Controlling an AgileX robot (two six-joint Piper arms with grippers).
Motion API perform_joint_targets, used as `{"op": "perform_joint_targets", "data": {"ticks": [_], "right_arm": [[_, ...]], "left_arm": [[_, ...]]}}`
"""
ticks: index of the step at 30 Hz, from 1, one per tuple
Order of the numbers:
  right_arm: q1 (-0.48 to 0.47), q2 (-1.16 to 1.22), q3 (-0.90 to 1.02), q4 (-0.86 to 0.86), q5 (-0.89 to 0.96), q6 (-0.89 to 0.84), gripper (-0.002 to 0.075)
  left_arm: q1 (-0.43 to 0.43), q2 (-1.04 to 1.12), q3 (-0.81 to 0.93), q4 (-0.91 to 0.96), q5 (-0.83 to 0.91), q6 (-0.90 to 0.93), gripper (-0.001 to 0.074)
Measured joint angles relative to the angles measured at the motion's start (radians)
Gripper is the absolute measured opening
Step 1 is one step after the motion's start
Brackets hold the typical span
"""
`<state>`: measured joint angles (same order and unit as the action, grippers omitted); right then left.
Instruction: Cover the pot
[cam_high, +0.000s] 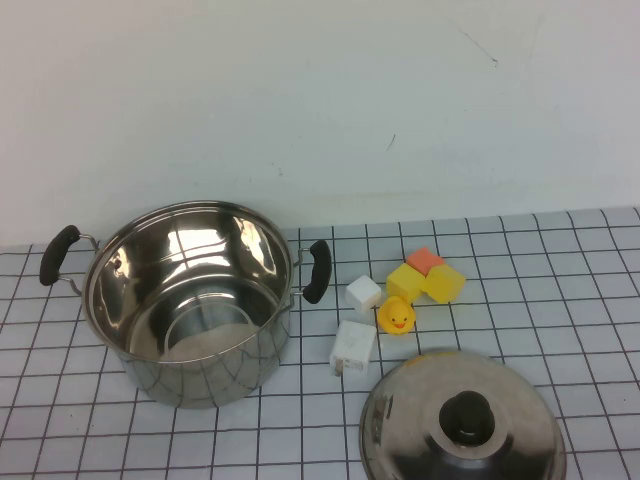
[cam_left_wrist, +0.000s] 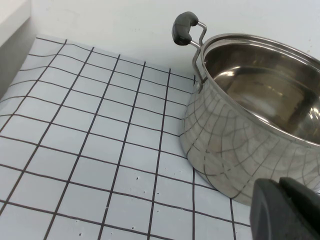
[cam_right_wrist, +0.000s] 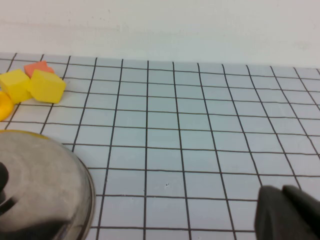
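I need to move my right gripper to the steel lid's black knob (cam_high: 467, 417) (cam_right_wrist: 2, 176) next and close it there, because the lid will cover the pot.
The pot (cam_high: 190, 300) is a large shiny steel stockpot with two black side handles. It stands open and empty at the left of the gridded mat. It also shows in the left wrist view (cam_left_wrist: 255, 115). The domed steel lid (cam_high: 462, 425) with a black knob lies on the mat at the front right, apart from the pot. Its edge shows in the right wrist view (cam_right_wrist: 42, 185). My left gripper (cam_left_wrist: 287, 210) is shut and empty beside the pot's outer wall. My right gripper (cam_right_wrist: 290, 212) is shut and empty over the mat beside the lid. Neither arm shows in the high view.
Between the pot and the lid lie a white block, a white plug-in charger (cam_high: 353, 345), a yellow toy duck (cam_high: 397, 316), two yellow blocks (cam_high: 443, 283) and an orange block (cam_high: 424, 259). A white wall stands behind the mat. Bare mat (cam_high: 590, 300) lies to the right.
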<state>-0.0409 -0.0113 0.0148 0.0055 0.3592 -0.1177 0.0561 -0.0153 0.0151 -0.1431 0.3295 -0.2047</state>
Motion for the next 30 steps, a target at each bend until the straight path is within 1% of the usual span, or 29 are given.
{"op": "perform_joint_targets", "data": {"ticks": [24, 27, 30], "right_arm": [[0.0, 0.0, 0.0, 0.002, 0.0, 0.0, -0.0002], [0.0, 0.0, 0.0, 0.064, 0.0, 0.0, -0.0002], [0.0, 0.0, 0.002, 0.244, 0.0, 0.018, -0.0002]], "left_arm": [[0.0, 0.0, 0.0, 0.0, 0.0, -0.004, -0.0003], [0.0, 0.0, 0.0, 0.0, 0.0, -0.004, -0.0003], [0.0, 0.0, 0.0, 0.0, 0.0, -0.004, -0.0003]]}}
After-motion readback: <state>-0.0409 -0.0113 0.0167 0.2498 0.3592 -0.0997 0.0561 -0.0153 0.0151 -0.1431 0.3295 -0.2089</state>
